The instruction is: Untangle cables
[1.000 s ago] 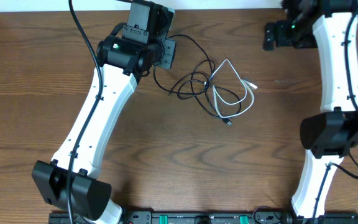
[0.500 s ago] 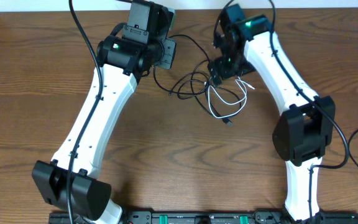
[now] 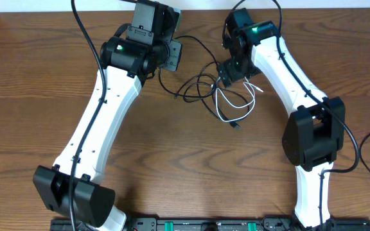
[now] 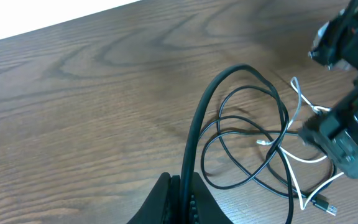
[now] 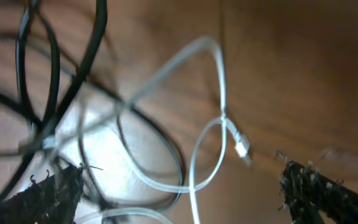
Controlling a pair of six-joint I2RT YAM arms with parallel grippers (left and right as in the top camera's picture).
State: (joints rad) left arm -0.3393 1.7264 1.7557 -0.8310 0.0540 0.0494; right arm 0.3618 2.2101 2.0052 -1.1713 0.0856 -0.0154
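My right gripper should next close on the white cable's crossing [image 3: 248, 83] [image 5: 222, 118] beside its plug, because pulling there draws the white cable out of the black cable.
The black cable [image 3: 196, 86] and the white cable [image 3: 218, 106] lie tangled in loops on the wooden table behind its centre. My left gripper [image 3: 173, 55] is shut on one strand of the black cable; the left wrist view shows the strand [image 4: 194, 146] clamped between the fingers [image 4: 184, 200] and arching up to the coils. My right gripper [image 3: 226, 73] hangs right over the tangle's upper right part. In the right wrist view its fingers [image 5: 185, 194] are spread wide, with white cable loops [image 5: 197, 158] and a white plug [image 5: 242, 147] between them, untouched.
The table's back edge and a white wall lie just behind both grippers [image 3: 198, 5]. A black plug end [image 3: 236, 126] lies at the front of the tangle. The two arm bases stand at the front left [image 3: 76, 199] and front right [image 3: 313, 138].
One second ago the right gripper was at the far back right; it swung left and down onto the tangle. In the last half second it barely moved. The left arm stayed still.
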